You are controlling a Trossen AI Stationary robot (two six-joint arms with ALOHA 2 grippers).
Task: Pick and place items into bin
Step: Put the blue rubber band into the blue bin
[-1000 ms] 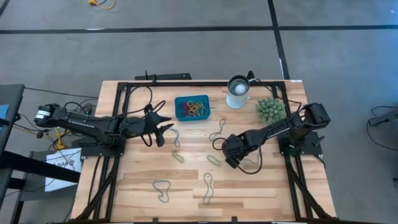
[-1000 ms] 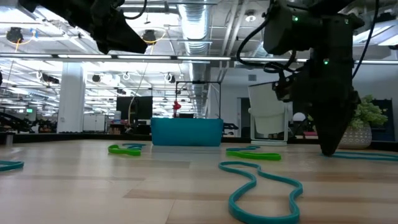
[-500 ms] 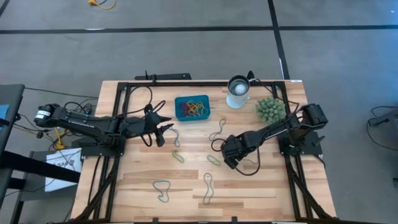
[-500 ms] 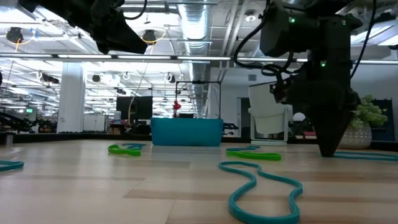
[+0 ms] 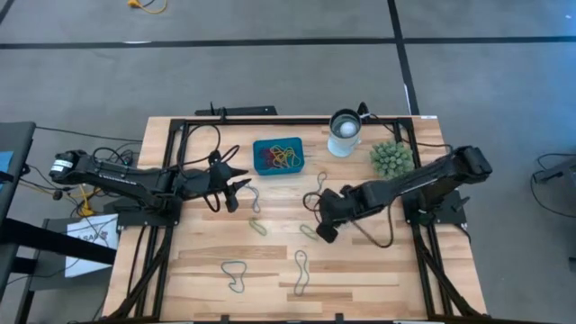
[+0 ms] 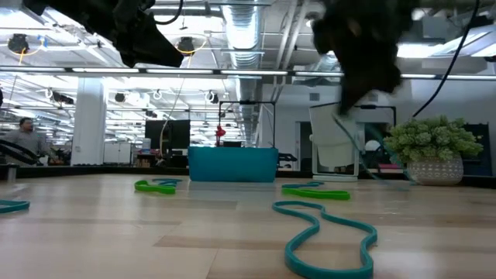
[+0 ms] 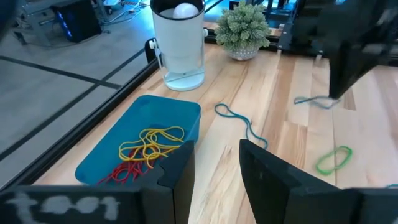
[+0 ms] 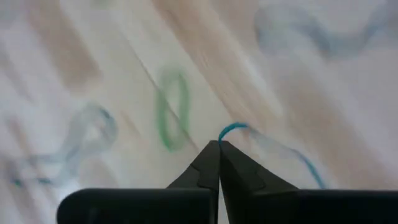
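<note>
My right gripper releases the teal band next, onto the yellow bands in the teal bin (image 5: 285,158).
The teal bin (image 5: 278,156) (image 6: 232,164) (image 7: 109,163) stands at the table's far middle, with yellow and red bands in it. Loose bands lie flat on the wood: green ones (image 5: 258,227) (image 5: 310,231), and grey-teal ones (image 5: 234,274) (image 5: 300,272) (image 5: 315,191). My right gripper (image 5: 322,232) (image 6: 350,107) (image 8: 219,143) is raised over the table's middle, shut on a teal band (image 8: 231,129). My left gripper (image 5: 239,189) (image 7: 216,163) hovers open, left of the bin and touching nothing. My right gripper pinches one end of the teal band's loop (image 8: 225,132) between its fingertips, coming from above and pointing down. The band (image 6: 370,164) (image 7: 311,101) trails slack below the fingers. Whether its lower end is clear of the table I cannot tell.
A white-and-metal cup (image 5: 344,132) and a spiky green plant ball (image 5: 391,158) (image 6: 432,151) stand at the far right. Black frame rails (image 5: 180,180) run along the table's sides. A long teal band (image 6: 325,232) lies near the low camera. A person (image 6: 27,139) is in the room behind.
My right gripper has risen from the tabletop and shifted toward the table's left, drawing the teal band up with it. It moves fast enough to blur in the low view. The plant ball, partly hidden behind it in the low view before, now shows whole there.
</note>
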